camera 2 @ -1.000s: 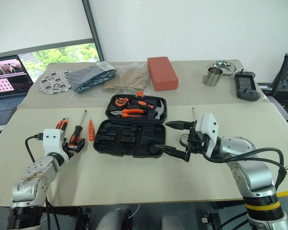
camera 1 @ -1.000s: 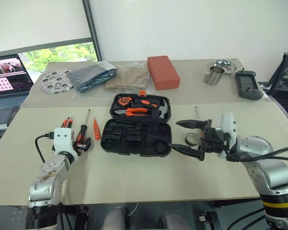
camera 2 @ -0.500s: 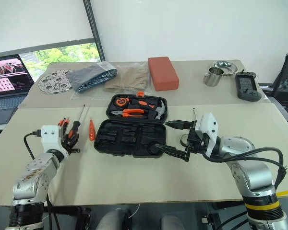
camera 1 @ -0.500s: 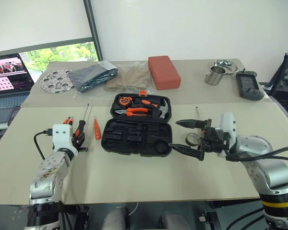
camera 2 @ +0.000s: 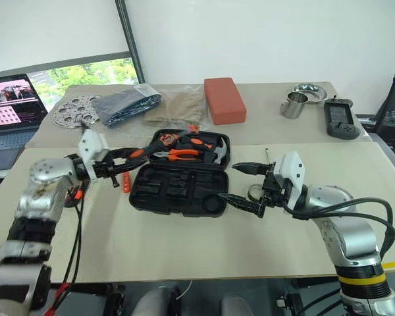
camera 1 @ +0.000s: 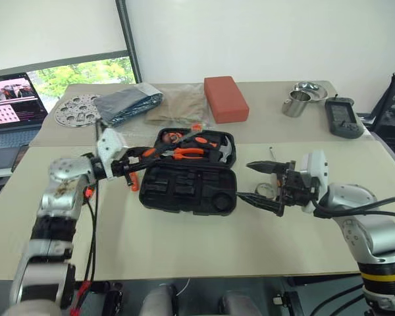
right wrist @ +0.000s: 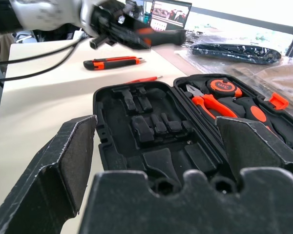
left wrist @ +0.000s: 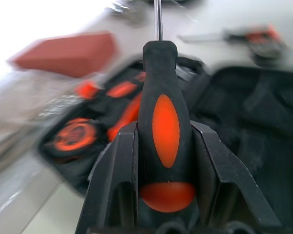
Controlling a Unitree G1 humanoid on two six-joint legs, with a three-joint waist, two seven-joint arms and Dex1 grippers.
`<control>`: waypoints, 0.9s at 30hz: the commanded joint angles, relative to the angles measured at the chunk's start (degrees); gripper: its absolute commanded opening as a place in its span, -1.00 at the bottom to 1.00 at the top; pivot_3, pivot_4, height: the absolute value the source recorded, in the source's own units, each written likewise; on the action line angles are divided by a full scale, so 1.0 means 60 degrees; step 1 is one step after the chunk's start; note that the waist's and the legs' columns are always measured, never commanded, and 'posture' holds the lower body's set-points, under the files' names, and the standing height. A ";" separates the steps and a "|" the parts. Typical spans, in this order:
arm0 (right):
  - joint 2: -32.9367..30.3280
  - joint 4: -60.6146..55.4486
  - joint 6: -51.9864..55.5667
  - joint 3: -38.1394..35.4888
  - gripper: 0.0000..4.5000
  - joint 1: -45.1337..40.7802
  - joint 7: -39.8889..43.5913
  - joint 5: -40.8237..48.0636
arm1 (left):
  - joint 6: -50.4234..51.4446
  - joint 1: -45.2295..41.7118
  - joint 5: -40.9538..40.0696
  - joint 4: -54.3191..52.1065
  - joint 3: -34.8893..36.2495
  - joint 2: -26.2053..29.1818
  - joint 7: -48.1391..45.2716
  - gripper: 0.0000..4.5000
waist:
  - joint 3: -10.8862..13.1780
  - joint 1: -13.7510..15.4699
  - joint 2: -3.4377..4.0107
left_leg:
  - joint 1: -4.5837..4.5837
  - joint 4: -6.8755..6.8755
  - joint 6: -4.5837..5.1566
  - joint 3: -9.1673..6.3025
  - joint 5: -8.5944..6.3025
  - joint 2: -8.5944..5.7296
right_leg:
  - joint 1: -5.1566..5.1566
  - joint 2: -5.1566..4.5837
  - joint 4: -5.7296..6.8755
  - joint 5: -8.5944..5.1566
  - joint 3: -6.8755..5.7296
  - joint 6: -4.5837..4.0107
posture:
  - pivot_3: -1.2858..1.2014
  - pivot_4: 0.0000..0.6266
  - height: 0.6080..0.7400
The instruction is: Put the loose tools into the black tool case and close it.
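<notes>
Next, my left gripper puts the screwdriver down in the tool case's near half (camera 1: 185, 166) (left wrist: 203, 127), along the hinge next to the pliers.
The black tool case (camera 1: 184, 189) lies open mid-table, its lid half holding pliers, a hammer and a tape measure. My left gripper (camera 1: 131, 162) is raised just left of the case, shut on a screwdriver (left wrist: 165, 122) with a black-and-orange handle whose shaft points over the lid. An orange utility knife (right wrist: 112, 62) and a slim orange screwdriver (right wrist: 144, 79) lie on the table left of the case. My right gripper (camera 1: 247, 180) hovers open at the case's right edge, empty. Behind it sit the tape roll (camera 1: 266, 191) and another screwdriver (camera 1: 271, 153).
On the far table stand a red-orange block (camera 1: 225, 99), a metal cup (camera 1: 293, 103) with a bowl (camera 1: 305, 87), a black handheld controller (camera 1: 342, 117), plastic bags (camera 1: 128, 105) and a perforated metal disc (camera 1: 76, 109), and a laptop (camera 1: 10, 99) stands off the table to the left.
My left gripper shut on the screwdriver, lifted it off the table, turned and swung right toward the case. The right arm has stayed still.
</notes>
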 commanded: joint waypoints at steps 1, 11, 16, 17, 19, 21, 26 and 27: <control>0.0023 -0.0408 -0.0212 -0.0379 1.00 0.0120 -0.0158 0.0074 | -0.2549 -0.1772 0.1187 0.2993 -0.0809 -0.0223 -0.1320 -0.58 | 0.0001 0.0001 -0.0001 | -0.0010 0.0008 0.0002 0.0000 -0.0001 -0.0001 | -0.0006 0.0008 -0.0004 0.0000 0.0000 0.0000 | 0.03 -0.52 1.00; -0.0033 -0.1499 -0.0117 -0.1106 1.00 0.1563 -0.0934 0.0113 | -0.4629 -0.4028 0.3431 0.6627 -0.1770 -0.1121 -0.0792 -0.58 | -0.0007 0.0111 0.0012 | -0.0134 0.0091 0.0013 -0.0013 -0.0005 0.0018 | -0.0121 0.0041 0.0038 0.0000 0.0010 0.0001 | 0.03 -0.52 1.00; -0.0030 -0.1752 -0.0093 -0.1234 1.00 0.1847 -0.1106 0.0133 | -0.4231 -0.4377 0.3939 0.6989 -0.1719 -0.1367 0.0209 -0.58 | -0.0008 0.0139 0.0014 | -0.0131 0.0095 0.0018 -0.0022 -0.0007 0.0013 | -0.0119 0.0042 0.0063 0.0001 0.0010 0.0004 | 0.03 -0.52 1.00; -0.0033 -0.1783 -0.0088 -0.1245 1.00 0.1875 -0.1129 0.0140 | -0.4169 -0.4423 0.4004 0.7024 -0.1680 -0.1385 0.0322 -0.58 | -0.0008 0.0136 0.0014 | -0.0128 0.0101 0.0018 -0.0024 -0.0006 0.0013 | -0.0119 0.0042 0.0078 0.0001 0.0010 0.0005 | 0.03 -0.52 1.00; -0.0044 -0.1838 -0.0088 -0.1275 1.00 0.1944 -0.1158 0.0155 | -0.4053 -0.4484 0.4112 0.7069 -0.1633 -0.1396 0.0499 -0.58 | -0.0007 0.0130 0.0012 | -0.0120 0.0107 0.0018 -0.0027 -0.0002 0.0012 | -0.0122 0.0042 0.0111 0.0001 0.0012 0.0005 | 0.03 -0.52 1.00; -0.0047 -0.1874 -0.0098 -0.1272 1.00 0.1985 -0.1189 0.0148 | -0.3988 -0.4517 0.4292 0.7101 -0.1690 -0.1365 0.0705 -0.58 | -0.0007 0.0109 0.0013 | -0.0118 0.0107 0.0020 -0.0029 0.0008 0.0011 | -0.0127 0.0045 0.0127 0.0000 0.0012 0.0005 | 0.03 -0.52 1.00; -0.0033 -0.1879 -0.0116 -0.1198 1.00 0.1965 -0.1238 0.0113 | -0.3779 -0.4523 0.4362 0.7126 -0.1520 -0.1374 0.0970 -0.58 | -0.0008 0.0028 0.0014 | -0.0110 0.0107 0.0015 -0.0035 0.0015 0.0017 | -0.0128 0.0060 0.0140 0.0001 0.0016 0.0005 | 0.03 -0.52 1.00; -0.0030 -0.1879 -0.0122 -0.1188 1.00 0.1968 -0.1238 0.0110 | -0.3724 -0.4524 0.4294 0.7126 -0.1429 -0.1379 0.0989 -0.58 | -0.0008 0.0024 0.0014 | -0.0110 0.0107 0.0015 -0.0036 0.0015 0.0018 | -0.0128 0.0061 0.0142 0.0001 0.0015 0.0005 | 0.03 -0.52 1.00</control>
